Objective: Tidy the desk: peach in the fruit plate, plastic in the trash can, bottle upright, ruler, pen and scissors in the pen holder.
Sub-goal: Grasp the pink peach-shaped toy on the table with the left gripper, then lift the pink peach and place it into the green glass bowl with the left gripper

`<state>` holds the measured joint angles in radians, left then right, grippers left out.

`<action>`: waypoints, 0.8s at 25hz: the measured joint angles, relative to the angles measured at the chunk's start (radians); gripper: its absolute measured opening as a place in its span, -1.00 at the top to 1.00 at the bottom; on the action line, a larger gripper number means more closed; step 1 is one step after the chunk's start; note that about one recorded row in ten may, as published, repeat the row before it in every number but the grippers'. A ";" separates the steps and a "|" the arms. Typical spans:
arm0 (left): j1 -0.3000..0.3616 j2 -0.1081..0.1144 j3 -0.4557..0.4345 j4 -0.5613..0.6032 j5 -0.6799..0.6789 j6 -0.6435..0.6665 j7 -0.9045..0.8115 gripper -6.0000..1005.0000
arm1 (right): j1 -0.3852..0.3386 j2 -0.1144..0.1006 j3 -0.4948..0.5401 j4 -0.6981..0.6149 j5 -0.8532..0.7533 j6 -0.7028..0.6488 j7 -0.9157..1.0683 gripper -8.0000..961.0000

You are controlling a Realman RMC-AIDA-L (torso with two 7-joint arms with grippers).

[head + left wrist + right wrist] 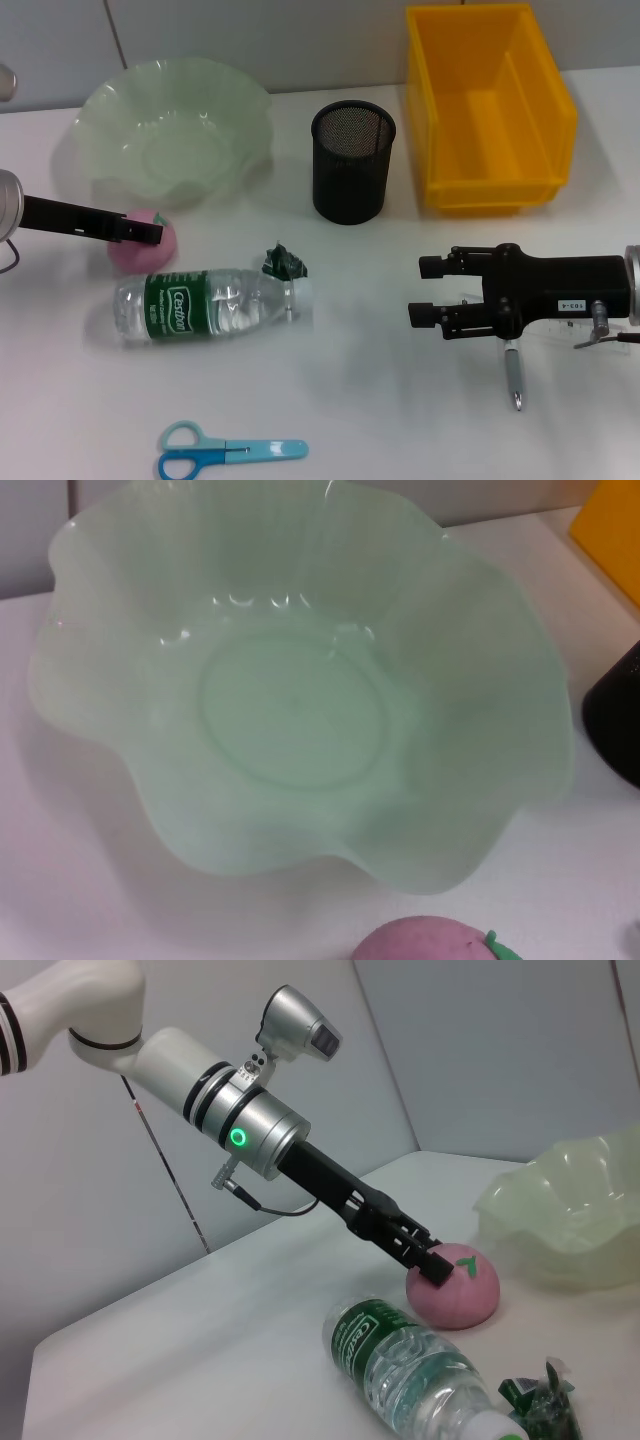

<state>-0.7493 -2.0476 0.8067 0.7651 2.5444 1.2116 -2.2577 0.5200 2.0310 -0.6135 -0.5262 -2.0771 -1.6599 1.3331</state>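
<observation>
My left gripper has the peach (470, 1295) between its fingers. It should lift the peach to the fruit plate next, without opening first.
A pink peach (145, 243) is held on the white table in front of the pale green fruit plate (110, 130). My left gripper (150, 232) is shut on the peach (455, 1290), holding it between its fingers. In the left wrist view the plate (480, 810) fills the frame, with the peach (430, 942) at the edge. A clear bottle (210, 303) lies on its side, with crumpled green plastic (285, 263) by its cap. Blue scissors (230, 452) lie near the front edge. My right gripper (428, 291) is open and empty above a pen (513, 375) and a faint clear ruler (548, 330).
A black mesh pen holder (352, 160) stands at the middle back. A yellow bin (490, 100) stands at the back right. The bottle (420, 1380) and the plastic (540, 1405) also show in the right wrist view, close to the peach.
</observation>
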 joint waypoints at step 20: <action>0.024 0.006 -0.082 0.105 -0.009 0.152 -0.015 0.37 | 0.001 0.000 0.000 0.000 0.000 0.004 0.000 -0.62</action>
<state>-0.7253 -2.0411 0.7246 0.8706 2.5353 1.3632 -2.2728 0.5212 2.0310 -0.6136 -0.5261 -2.0770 -1.6558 1.3330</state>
